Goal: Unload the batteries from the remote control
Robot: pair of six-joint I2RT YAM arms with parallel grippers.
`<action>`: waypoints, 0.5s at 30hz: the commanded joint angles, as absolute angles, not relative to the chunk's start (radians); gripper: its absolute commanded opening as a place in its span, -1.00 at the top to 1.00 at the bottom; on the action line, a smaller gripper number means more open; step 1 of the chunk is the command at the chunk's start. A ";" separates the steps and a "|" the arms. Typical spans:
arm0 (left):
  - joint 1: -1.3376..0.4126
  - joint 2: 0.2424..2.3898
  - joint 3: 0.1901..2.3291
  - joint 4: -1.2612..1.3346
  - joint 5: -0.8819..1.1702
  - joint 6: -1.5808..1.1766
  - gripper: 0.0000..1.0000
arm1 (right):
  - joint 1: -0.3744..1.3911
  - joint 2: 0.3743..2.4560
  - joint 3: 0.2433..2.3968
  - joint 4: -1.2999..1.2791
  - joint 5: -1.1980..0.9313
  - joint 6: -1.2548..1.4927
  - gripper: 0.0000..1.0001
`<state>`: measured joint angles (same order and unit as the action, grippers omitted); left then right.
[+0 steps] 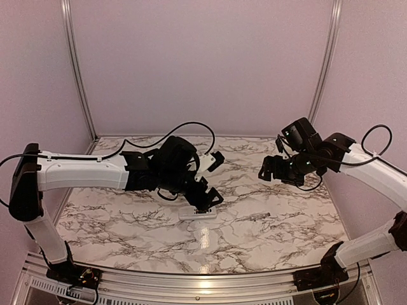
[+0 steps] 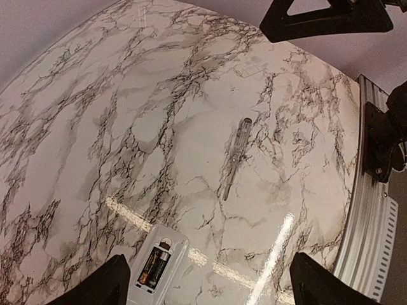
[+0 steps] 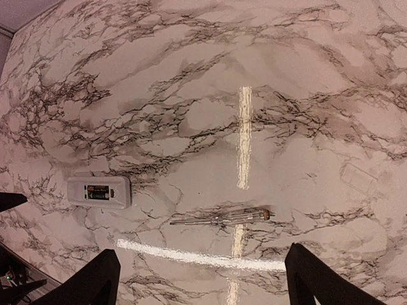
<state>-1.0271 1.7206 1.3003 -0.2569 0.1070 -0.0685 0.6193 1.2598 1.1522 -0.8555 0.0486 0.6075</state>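
Note:
The grey stick's thin end (image 1: pixel 244 219) (image 2: pixel 228 187), the one nearer the remote control, is the next place my left gripper should go to and close on.
The white remote control (image 1: pixel 197 215) lies flat on the marble table with its back compartment uncovered. The two dark batteries (image 2: pixel 154 265) sit side by side inside it, and they show in the right wrist view too, batteries (image 3: pixel 97 191) in the remote control (image 3: pixel 98 192). My left gripper (image 1: pixel 208 199) hangs open just above the remote control (image 2: pixel 159 270), which lies by the left fingertip (image 2: pixel 105 283). Nothing is between its jaws. My right gripper (image 1: pixel 270 169) is open and empty, high over the right side of the table, well away from the remote.
A small screwdriver with a clear handle (image 1: pixel 254 217) lies on the marble to the right of the remote. An aluminium rail (image 2: pixel 369 241) runs along the table's near edge. Pale walls enclose the other sides.

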 commanded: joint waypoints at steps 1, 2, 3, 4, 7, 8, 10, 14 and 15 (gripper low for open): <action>-1.066 1.785 1.349 -0.160 0.149 0.036 -0.81 | 0.627 1.217 1.141 -0.925 0.143 0.695 -0.78; -1.077 1.798 1.352 -0.143 0.158 0.049 -0.81 | 0.627 1.210 1.137 -0.929 0.145 0.705 -0.78; -1.086 1.810 1.354 -0.129 0.164 0.061 -0.80 | 0.627 1.198 1.133 -0.932 0.146 0.712 -0.78; -1.096 1.822 1.359 -0.119 0.168 0.073 -0.80 | 0.627 1.191 1.130 -0.937 0.148 0.721 -0.79; -1.117 1.869 1.392 -0.106 0.177 0.098 -0.79 | 0.627 1.172 1.117 -0.958 0.158 0.750 -0.80; -1.123 1.887 1.404 -0.106 0.180 0.105 -0.78 | 0.627 1.168 1.111 -0.968 0.162 0.762 -0.80; -1.142 1.924 1.427 -0.106 0.177 0.134 -0.75 | 0.627 1.158 1.103 -0.986 0.170 0.786 -0.81; -1.163 1.998 1.466 -0.072 0.132 0.157 -0.65 | 0.627 1.140 1.096 -1.003 0.168 0.814 -0.82; -1.164 2.016 1.472 -0.058 0.125 0.151 -0.62 | 0.627 1.136 1.095 -1.006 0.166 0.817 -0.81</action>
